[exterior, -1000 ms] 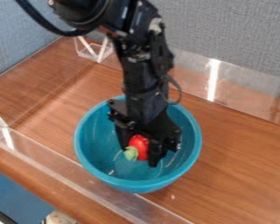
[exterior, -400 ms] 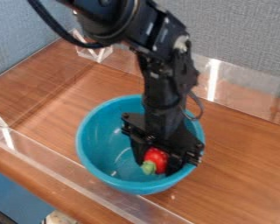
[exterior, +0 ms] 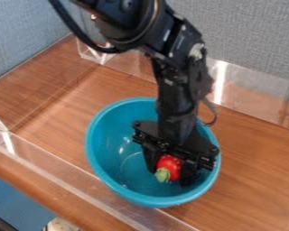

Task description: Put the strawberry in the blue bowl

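Observation:
The strawberry, now hanging just above that bottom, will be let go by my gripper on the blue bowl's inner bottom, close to the front rim (exterior: pixel 172 183).
The blue bowl (exterior: pixel 116 144) is large, round and glossy teal, and stands on the wooden table near its front edge. My gripper (exterior: pixel 172 168) reaches down into the bowl's right half, its black fingers closed around the strawberry (exterior: pixel 170 166). The strawberry is small and red with a green cap pointing down, and it hangs just above the bowl's inner bottom. The black arm rises from the bowl toward the top of the view and hides part of the far rim.
Clear acrylic walls (exterior: pixel 249 86) ring the wooden table (exterior: pixel 51 90) at the back, right and front. A blue-grey fabric wall stands behind. Bare table lies left and behind the bowl.
The gripper with the strawberry has moved rightward and a little toward the front inside the bowl. The bowl itself has slid slightly right and forward with it.

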Controlling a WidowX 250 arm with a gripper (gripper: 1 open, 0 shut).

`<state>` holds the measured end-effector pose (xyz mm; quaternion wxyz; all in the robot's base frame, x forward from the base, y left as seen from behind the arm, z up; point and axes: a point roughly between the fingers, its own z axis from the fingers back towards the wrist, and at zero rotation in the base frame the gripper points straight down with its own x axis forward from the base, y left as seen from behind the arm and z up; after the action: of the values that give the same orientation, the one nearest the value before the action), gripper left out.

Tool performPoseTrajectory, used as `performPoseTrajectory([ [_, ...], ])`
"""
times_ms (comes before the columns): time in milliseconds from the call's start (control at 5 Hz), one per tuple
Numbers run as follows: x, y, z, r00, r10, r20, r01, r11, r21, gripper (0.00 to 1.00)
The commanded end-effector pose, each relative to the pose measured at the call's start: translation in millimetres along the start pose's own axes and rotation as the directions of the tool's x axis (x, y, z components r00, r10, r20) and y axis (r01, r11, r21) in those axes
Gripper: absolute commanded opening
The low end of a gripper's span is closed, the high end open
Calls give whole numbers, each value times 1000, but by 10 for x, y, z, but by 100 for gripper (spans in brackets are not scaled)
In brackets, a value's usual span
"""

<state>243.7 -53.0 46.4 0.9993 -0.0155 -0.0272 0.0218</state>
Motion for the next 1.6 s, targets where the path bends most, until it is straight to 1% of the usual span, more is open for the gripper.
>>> performPoseTrajectory([
  [0, 16, -20, 49, 997, -63, 47, 64, 998, -11, 0],
  [200, -63, -37, 7, 990, -132, 51, 133, 991, -14, 0],
  [400, -136, -44, 64, 993, -101, 69, 102, 995, -18, 0],
  [600, -197, -50, 93, 995, -68, 76, 70, 997, -23, 100],
  [800, -259, -67, 100, 996, -40, 82, 42, 999, -27, 0],
  [1000, -232, -123, 254, 995, -21, 93, 23, 999, -24, 100],
  [1200, -216, -212, 269, 995, 18, 99, -16, 1000, -21, 0],
  [1400, -171, -295, 405, 991, 62, 116, -60, 998, -22, 100],
])
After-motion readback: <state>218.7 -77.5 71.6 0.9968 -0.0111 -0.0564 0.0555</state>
